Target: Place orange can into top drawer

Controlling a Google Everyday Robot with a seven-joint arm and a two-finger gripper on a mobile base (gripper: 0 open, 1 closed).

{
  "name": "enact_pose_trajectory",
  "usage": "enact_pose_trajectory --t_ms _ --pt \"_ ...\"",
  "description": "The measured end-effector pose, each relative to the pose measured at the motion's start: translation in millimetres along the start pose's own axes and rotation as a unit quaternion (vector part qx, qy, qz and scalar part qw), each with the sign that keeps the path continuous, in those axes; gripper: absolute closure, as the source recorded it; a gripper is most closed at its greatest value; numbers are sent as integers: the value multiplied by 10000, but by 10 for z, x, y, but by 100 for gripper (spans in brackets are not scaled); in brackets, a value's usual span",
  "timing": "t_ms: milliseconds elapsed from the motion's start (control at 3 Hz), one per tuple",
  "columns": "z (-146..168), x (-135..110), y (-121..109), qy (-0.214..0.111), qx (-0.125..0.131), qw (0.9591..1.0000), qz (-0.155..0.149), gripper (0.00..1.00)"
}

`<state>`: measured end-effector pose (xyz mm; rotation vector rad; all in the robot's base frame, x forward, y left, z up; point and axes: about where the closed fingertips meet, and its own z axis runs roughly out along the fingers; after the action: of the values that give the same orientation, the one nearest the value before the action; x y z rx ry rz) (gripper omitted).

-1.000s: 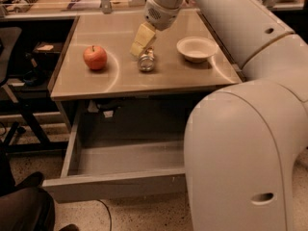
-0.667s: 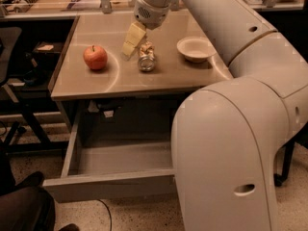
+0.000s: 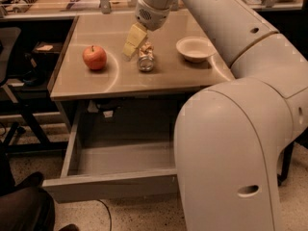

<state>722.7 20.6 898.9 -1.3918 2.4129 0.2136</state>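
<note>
The orange can (image 3: 145, 52) has a far half and a silvery end. My gripper should close around that far half, leaving the silvery end sticking out toward the front.
The orange can (image 3: 145, 57) lies on the tan tabletop (image 3: 159, 78) near its middle, one silvery end facing the front. My gripper (image 3: 133, 46) hangs from the white arm just above and to the left of the can, close beside it; I cannot tell whether they touch. The top drawer (image 3: 109, 187) is pulled out below the table's front edge, and the part of its grey inside that shows holds nothing. The arm's big white body hides the drawer's right part.
A red-orange apple (image 3: 94, 57) sits on the table's left. A white bowl (image 3: 195, 48) sits right of the can. The arm's white base (image 3: 226, 162) fills the right foreground. A dark chair (image 3: 14, 57) and shelf stand at the left.
The gripper has shifted a little left and lower, ending at the can's left side. The arm's body has swung left over more of the drawer. The can, apple and bowl have not moved.
</note>
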Motion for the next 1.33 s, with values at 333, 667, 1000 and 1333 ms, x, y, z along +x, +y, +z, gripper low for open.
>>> enact_pose_trajectory --t_ms 333,667,1000,1333 --pt "72 25 -143 -43 102 9998 179 0" --pt "139 17 -226 19 108 9994 315 0" --pt "220 -11 -261 82 27 9993 352 0" --pt "355 -32 -294 173 -55 9989 436 0"
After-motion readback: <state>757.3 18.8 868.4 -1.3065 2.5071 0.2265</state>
